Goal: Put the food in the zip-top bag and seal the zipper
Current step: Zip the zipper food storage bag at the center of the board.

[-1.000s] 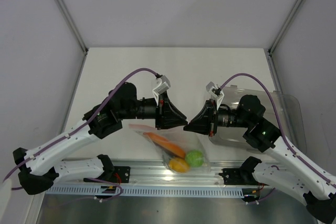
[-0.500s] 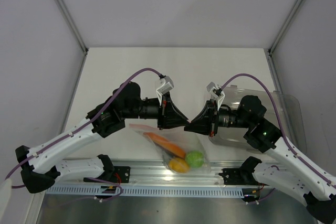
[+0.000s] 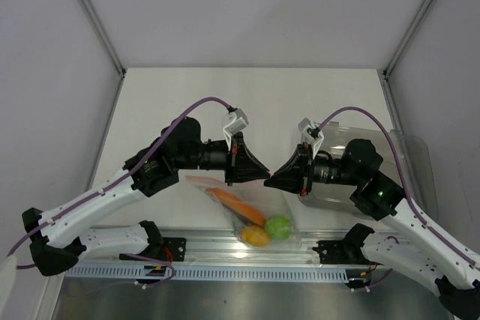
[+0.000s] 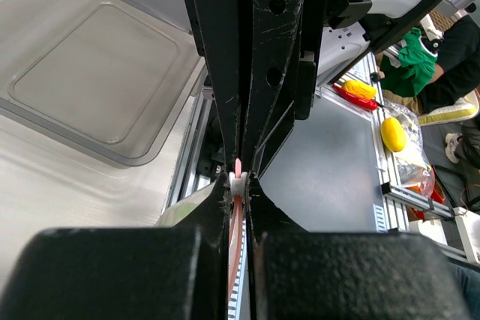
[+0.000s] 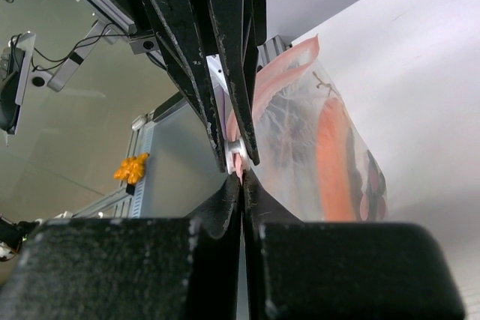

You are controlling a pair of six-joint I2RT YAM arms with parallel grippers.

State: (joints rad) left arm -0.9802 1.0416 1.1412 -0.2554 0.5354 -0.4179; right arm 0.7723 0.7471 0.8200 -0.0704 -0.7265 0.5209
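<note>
The robot's right gripper pinches only the zipper's tip beside the white slider, so it should open and grip more of the zipper's end (image 5: 240, 171) before the left gripper pulls.
The zip-top bag (image 3: 259, 219) hangs between my two grippers over the table's near edge. Inside it are the reddish-brown slice with orange edge (image 3: 236, 205), the yellow-orange fruit (image 3: 256, 236) and the green fruit (image 3: 278, 226); the dark-green bit is hidden. My left gripper (image 3: 262, 174) is shut on the zipper's white slider (image 4: 237, 182), and the pink zipper (image 4: 235, 241) runs between its fingers. My right gripper (image 3: 270, 178) faces it tip to tip and is shut on the zipper's end (image 5: 240, 164). The bag (image 5: 315, 148) and slice (image 5: 331, 157) also show in the right wrist view.
A rigid clear tray (image 3: 411, 161) lies at the right under my right arm, and shows in the left wrist view too (image 4: 97, 73). The aluminium rail (image 3: 225, 249) runs along the near edge below the bag. Grey walls stand left, right and behind.
My left gripper has slid a little to the right along the zipper, and its tip now meets my right gripper's tip. The bag and food hang as before.
</note>
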